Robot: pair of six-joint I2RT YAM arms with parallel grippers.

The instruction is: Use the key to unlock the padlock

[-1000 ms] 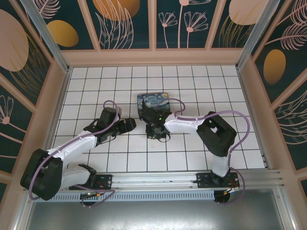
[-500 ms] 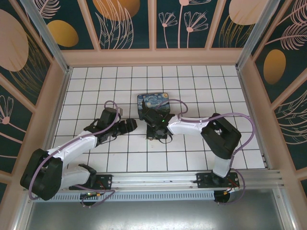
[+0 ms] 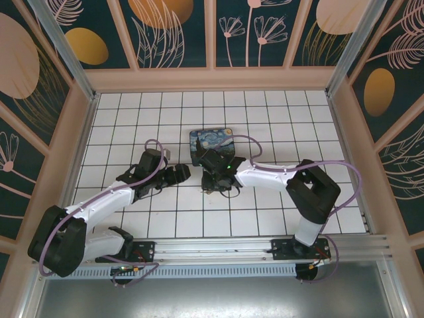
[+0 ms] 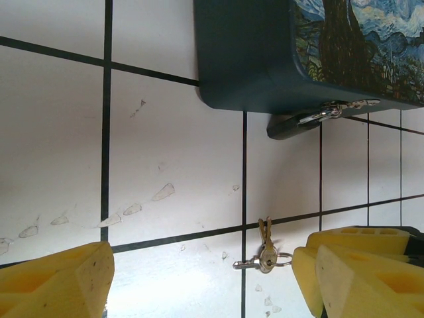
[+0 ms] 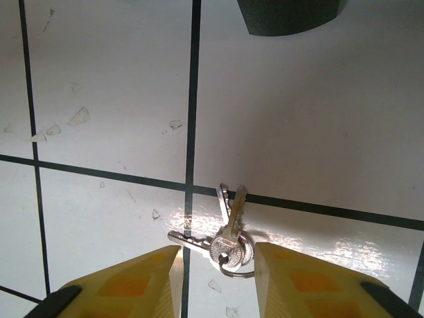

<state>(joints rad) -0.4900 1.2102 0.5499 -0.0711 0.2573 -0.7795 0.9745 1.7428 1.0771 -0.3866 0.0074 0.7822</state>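
One key lies crosswise between the fingers of my right gripper, so my right gripper should grab the keys by the ring (image 5: pixel 238 273) and leave the blades free for my left gripper.
A bunch of small silver keys on a ring (image 5: pixel 228 246) lies on the white tiles, also seen as the keys (image 4: pixel 265 252) in the left wrist view. My right gripper (image 5: pixel 217 281) is open and hovers over them, one yellow finger on each side of the ring. The dark padlock (image 4: pixel 291 126) lies against the blue painted tin box (image 4: pixel 265 53), and its silver shackle (image 4: pixel 331 111) reaches up to the box's front. A dark rounded shape that may be the padlock (image 5: pixel 288 16) lies beyond the keys. My left gripper (image 4: pixel 205 285) is open, and the keys lie near its right finger.
The blue tin box (image 3: pixel 212 142) sits in the middle of the tiled floor (image 3: pixel 278 126), just behind both grippers. Left gripper (image 3: pixel 182 173) and right gripper (image 3: pixel 211 184) are close together. Wooden walls enclose the floor.
My right gripper has risen slightly over the keys while its elbow swung out to the right. The left gripper edged a little to the right.
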